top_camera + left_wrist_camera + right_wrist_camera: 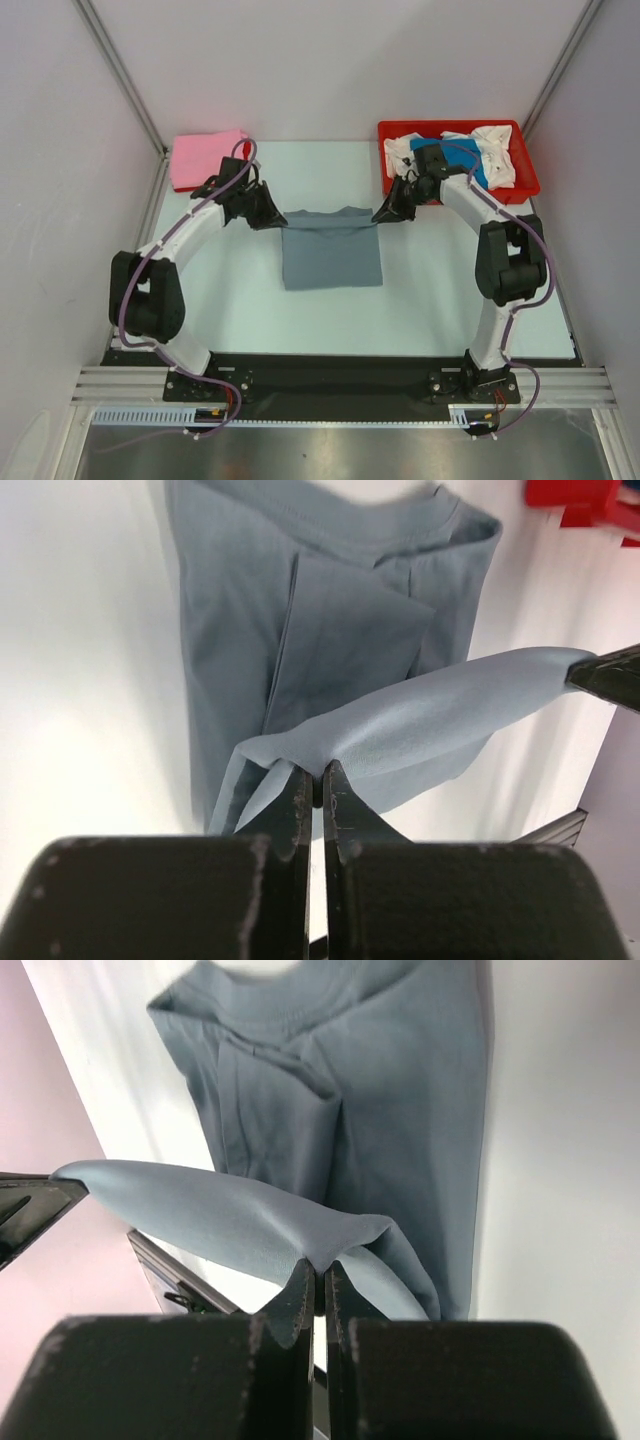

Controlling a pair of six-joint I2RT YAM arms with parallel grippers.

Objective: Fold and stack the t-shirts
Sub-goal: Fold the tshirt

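Next, my left gripper lets go of the slate grey t-shirt's corner on top of the shirt, just short of the shirt's far end.
The slate grey t-shirt (331, 250) lies mid-table with its sleeves folded in. Its hem is lifted and stretched taut between both grippers. My left gripper (274, 219) is shut on the left corner of the shirt's hem; in the left wrist view (318, 772) the cloth (440, 705) runs from the jaws to the other gripper. My right gripper (385, 213) is shut on the right corner of the hem; in the right wrist view (318, 1268) the cloth (200, 1215) pinches between the jaws. A folded pink t-shirt (204, 156) lies at the far left.
A red tray (526, 186) at the far right holds bright blue (470, 158) and white (497, 152) shirts, close behind my right arm. White walls and metal posts enclose the table. The dark base rail runs along the near edge.
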